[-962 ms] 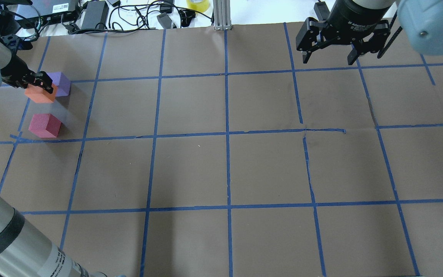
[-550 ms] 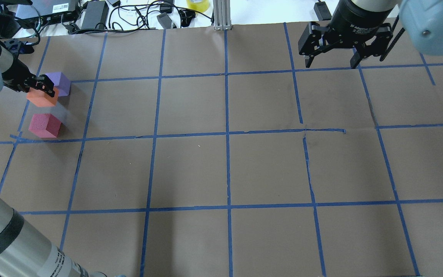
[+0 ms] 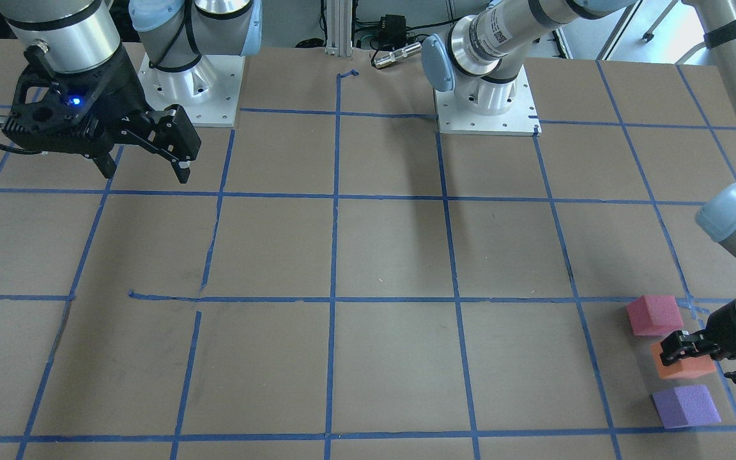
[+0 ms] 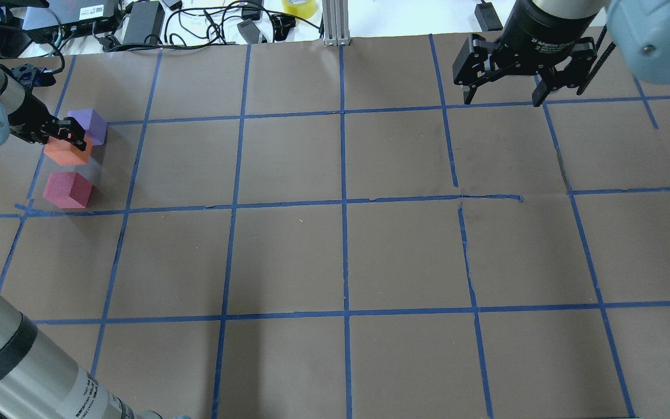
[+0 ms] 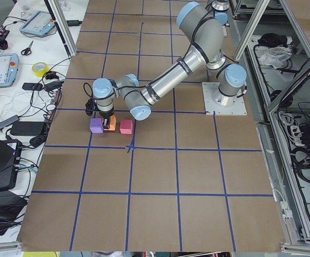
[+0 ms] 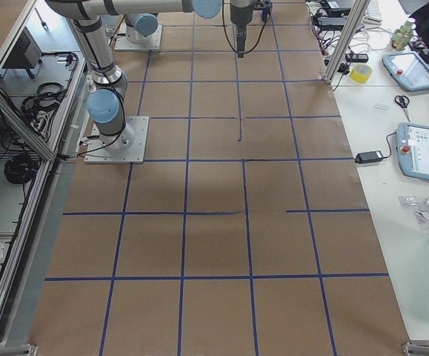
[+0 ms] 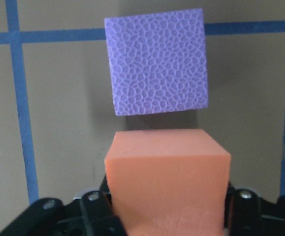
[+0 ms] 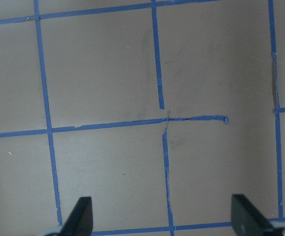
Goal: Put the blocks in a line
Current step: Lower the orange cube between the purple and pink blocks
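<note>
The robot's left gripper will set the orange block, now held low over the table, down on the table [image 3: 666,356] [image 7: 163,192] between the pink-red block and the purple block.
My left gripper [image 4: 71,137] is shut on the orange block [image 4: 67,153] at the table's far left, low over the paper. The purple block [image 4: 93,124] lies just beyond it, and the pink-red block [image 4: 67,190] lies just nearer to me. In the left wrist view the orange block [image 7: 168,179] sits between the fingers, with a small gap to the purple block [image 7: 157,61]. The front view shows pink-red [image 3: 654,315], orange [image 3: 685,368] and purple [image 3: 686,406] roughly in a row. My right gripper [image 4: 502,100] is open and empty, high over the far right.
The table [image 4: 346,250] is brown paper with a grid of blue tape. Cables, power bricks and a yellow tape roll [image 4: 299,7] lie past the far edge. A metal post [image 4: 335,23] stands at the back centre.
My left gripper has carried the orange block a little toward the pink-red block, away from the purple one. My right gripper has shifted slightly and stays open.
</note>
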You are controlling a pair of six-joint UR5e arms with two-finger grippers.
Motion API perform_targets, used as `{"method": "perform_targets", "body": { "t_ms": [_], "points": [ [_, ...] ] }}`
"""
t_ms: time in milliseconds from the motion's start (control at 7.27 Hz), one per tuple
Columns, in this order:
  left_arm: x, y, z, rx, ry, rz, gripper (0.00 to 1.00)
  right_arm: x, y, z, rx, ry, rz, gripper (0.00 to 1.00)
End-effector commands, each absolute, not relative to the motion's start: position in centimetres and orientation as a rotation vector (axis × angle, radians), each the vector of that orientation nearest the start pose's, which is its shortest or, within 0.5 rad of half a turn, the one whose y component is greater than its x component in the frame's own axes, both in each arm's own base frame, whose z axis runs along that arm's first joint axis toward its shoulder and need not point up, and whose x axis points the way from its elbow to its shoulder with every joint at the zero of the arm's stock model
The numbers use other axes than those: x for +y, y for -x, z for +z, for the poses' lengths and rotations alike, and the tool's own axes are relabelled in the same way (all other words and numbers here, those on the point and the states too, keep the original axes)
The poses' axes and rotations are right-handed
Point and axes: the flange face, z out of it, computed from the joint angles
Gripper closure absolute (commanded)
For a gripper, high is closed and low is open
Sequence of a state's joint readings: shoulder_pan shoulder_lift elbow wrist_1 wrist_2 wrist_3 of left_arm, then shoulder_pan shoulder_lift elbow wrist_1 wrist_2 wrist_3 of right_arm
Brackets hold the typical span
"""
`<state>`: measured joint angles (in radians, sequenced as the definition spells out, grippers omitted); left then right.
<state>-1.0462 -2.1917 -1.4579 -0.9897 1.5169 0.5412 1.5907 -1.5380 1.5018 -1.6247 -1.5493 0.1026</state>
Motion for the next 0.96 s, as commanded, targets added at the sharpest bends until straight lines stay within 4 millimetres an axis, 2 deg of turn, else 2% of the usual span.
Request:
{"method": "perform_targets", "body": {
  "t_ms": [0, 825],
  "points": [
    [-66.91, -22.68, 21.78, 3.157, -0.022, -0.124, 1.0, -50.91, -14.64, 51.38, 3.109, -0.123, -0.143, 0.0],
    [-66.63, -23.43, 21.18, 3.158, -0.014, -0.108, 1.0, -51.0, -14.47, 51.28, 3.112, -0.113, -0.139, 0.0]
  ]
}}
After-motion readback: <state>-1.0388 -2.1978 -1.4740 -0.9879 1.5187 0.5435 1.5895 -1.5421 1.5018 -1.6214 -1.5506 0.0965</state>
